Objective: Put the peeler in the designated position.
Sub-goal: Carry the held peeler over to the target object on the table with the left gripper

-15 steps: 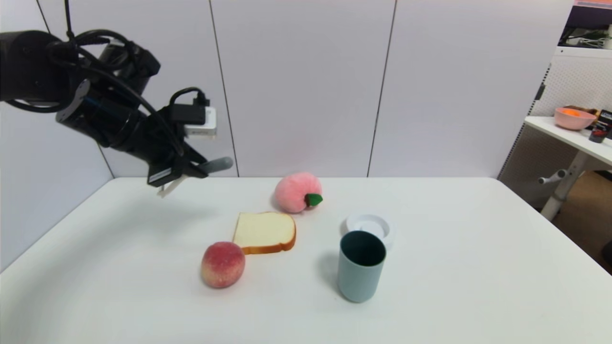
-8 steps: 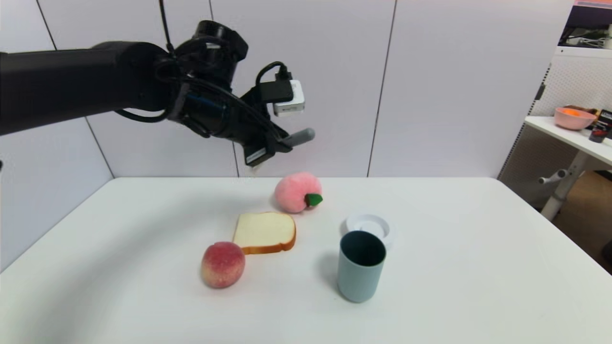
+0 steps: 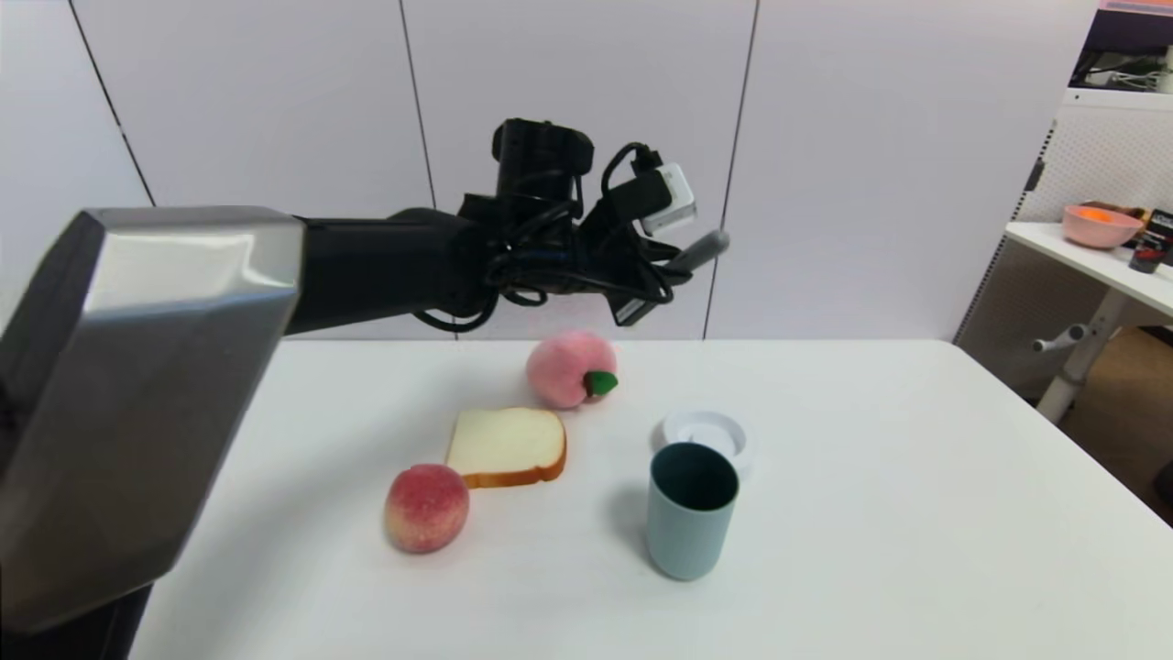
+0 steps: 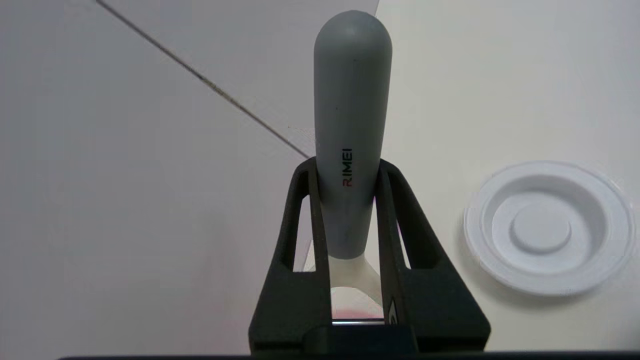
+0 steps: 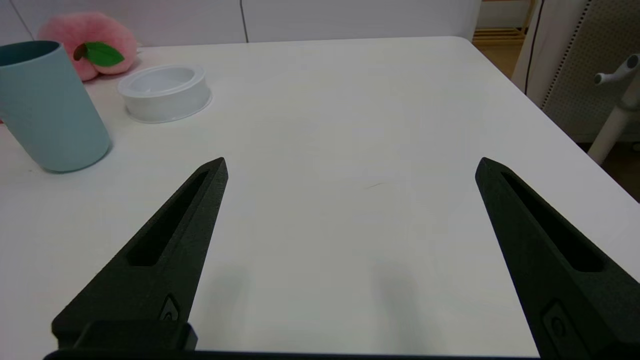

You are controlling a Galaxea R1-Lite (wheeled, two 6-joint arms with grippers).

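My left gripper will set the peeler down on the table (image 3: pixel 668 372) (image 4: pixel 357 237) between the pink plush peach and the white dish.
The peeler (image 3: pixel 704 247) is held in the air near the back wall, its grey handle pointing right and upward. My left gripper (image 3: pixel 674 268) is shut on it, above and to the right of the pink plush peach. In the left wrist view the grey handle of the peeler (image 4: pixel 350 125) sticks out past the left gripper (image 4: pixel 346 167), and its cream fork and blade sit between the finger bases. A white round dish (image 4: pixel 547 227) lies on the table below and to one side. My right gripper (image 5: pixel 350 167) hangs open over bare table, out of the head view.
On the table are a pink plush peach (image 3: pixel 570 367), a bread slice (image 3: pixel 506 445), a reddish peach (image 3: pixel 426 507), the white dish (image 3: pixel 674 429) and a blue-green cup (image 3: pixel 691 509) just in front of it. A side table with a pink bowl (image 3: pixel 1100 226) stands far right.
The left arm has swung right with the peeler, from over the table's back left corner to above and right of the plush peach, and risen a little. Nothing on the table has moved.
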